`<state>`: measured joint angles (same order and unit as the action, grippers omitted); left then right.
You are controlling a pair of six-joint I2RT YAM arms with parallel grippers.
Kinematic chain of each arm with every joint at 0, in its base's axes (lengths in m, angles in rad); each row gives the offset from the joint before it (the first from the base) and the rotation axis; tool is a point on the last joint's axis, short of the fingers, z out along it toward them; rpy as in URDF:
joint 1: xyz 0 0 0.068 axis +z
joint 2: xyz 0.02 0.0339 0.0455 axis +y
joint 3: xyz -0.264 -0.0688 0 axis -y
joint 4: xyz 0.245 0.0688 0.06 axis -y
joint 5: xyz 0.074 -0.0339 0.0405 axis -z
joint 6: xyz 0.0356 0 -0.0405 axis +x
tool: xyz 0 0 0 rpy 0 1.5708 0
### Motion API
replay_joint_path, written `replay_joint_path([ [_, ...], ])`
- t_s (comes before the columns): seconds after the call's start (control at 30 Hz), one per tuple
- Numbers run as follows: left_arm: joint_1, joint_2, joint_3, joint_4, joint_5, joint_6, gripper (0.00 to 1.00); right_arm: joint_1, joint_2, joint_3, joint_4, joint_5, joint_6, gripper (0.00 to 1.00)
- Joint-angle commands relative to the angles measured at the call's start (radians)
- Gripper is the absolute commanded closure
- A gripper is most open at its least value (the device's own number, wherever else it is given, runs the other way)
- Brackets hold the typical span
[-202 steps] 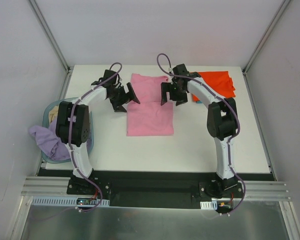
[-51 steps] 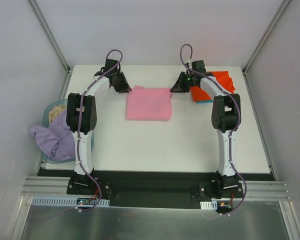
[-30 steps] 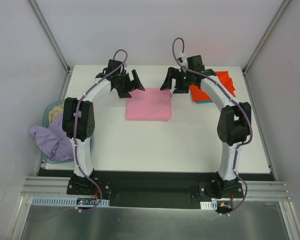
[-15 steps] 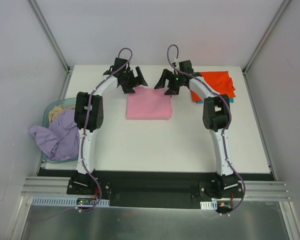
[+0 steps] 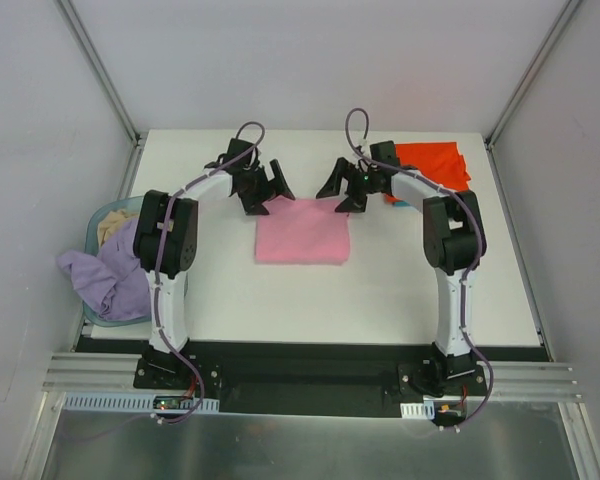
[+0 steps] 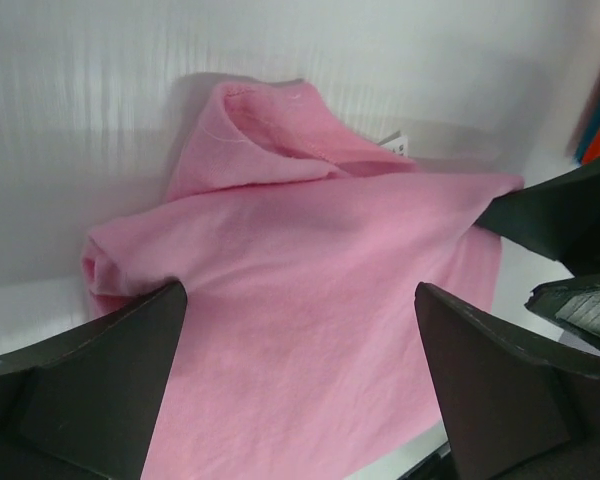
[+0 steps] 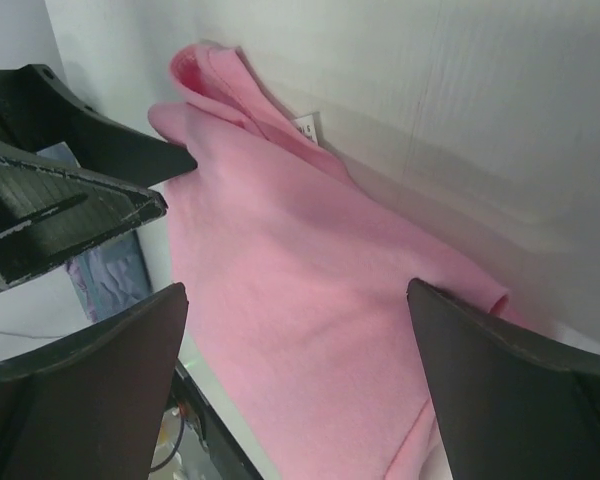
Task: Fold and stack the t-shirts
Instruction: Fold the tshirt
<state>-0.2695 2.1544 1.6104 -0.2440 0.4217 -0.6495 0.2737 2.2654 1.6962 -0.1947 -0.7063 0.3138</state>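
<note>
The robot's right gripper should next grab the middle of the pink t-shirt's side edge (image 5: 345, 230) (image 7: 423, 440), the one toward the orange-red t-shirt.
A bright pink t-shirt (image 5: 302, 232) lies folded into a square at mid-table, its collar fold (image 6: 270, 140) at the far side. My left gripper (image 5: 267, 190) hangs open over its far left corner, and my right gripper (image 5: 340, 190) is open over the far right corner. In the left wrist view the jaws (image 6: 300, 290) straddle pink cloth without pinching it. The right wrist view shows the same, with the right gripper (image 7: 297, 288) spread wide above the pink shirt (image 7: 310, 360). An orange-red t-shirt (image 5: 435, 163) lies folded at the back right with a teal edge (image 5: 402, 203) under it. A lavender t-shirt (image 5: 100, 278) spills from the basket.
The round light-blue basket (image 5: 103, 214) sits on the table, at its left edge, and holds a beige cloth (image 5: 111, 229) too. The two grippers face each other closely across the pink shirt. White enclosure walls stand on three sides.
Both open grippers have drawn in and come down over the pink shirt's far corners. The pink shirt has slid a little toward the near edge.
</note>
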Motion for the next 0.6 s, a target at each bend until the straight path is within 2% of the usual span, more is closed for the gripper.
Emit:
replay_joint_path([
  [0.0, -0.036, -0.186, -0.197, -0.074, -0.07, 0.001, 0.01, 0.012, -0.185, -0.159, -0.117, 0.07, -0.105, 0.03],
  [0.13, -0.124, -0.351, -0.343, -0.072, -0.112, -0.01, 0.01, 0.041, -0.34, -0.26, -0.198, 0.116, -0.203, 0.03],
  [0.33, -0.169, -0.603, -0.474, -0.074, -0.181, -0.019, 0.01, 0.101, -0.625, -0.312, -0.353, 0.476, -0.269, 0.03],
  [0.37, -0.171, -0.635, -0.484, -0.074, -0.187, -0.019, 0.01, 0.113, -0.668, -0.325, -0.359, 0.581, -0.251, 0.03],
  [0.4, -0.171, -0.666, -0.506, -0.078, -0.204, -0.019, 0.0, 0.12, -0.785, -0.346, -0.351, 0.638, -0.236, 0.03],
  [0.47, -0.171, -0.773, -0.527, -0.083, -0.231, -0.004, 0.01, 0.143, -0.921, -0.485, -0.244, 0.748, -0.232, 0.03],
  [0.5, -0.169, -0.85, -0.55, -0.099, -0.282, 0.013, 0.01, 0.147, -1.057, -0.536, -0.212, 0.78, -0.21, 0.03],
  [0.57, -0.169, -0.925, -0.567, -0.123, -0.333, 0.036, 0.01, 0.144, -1.162, -0.628, -0.173, 0.867, -0.162, 0.03],
])
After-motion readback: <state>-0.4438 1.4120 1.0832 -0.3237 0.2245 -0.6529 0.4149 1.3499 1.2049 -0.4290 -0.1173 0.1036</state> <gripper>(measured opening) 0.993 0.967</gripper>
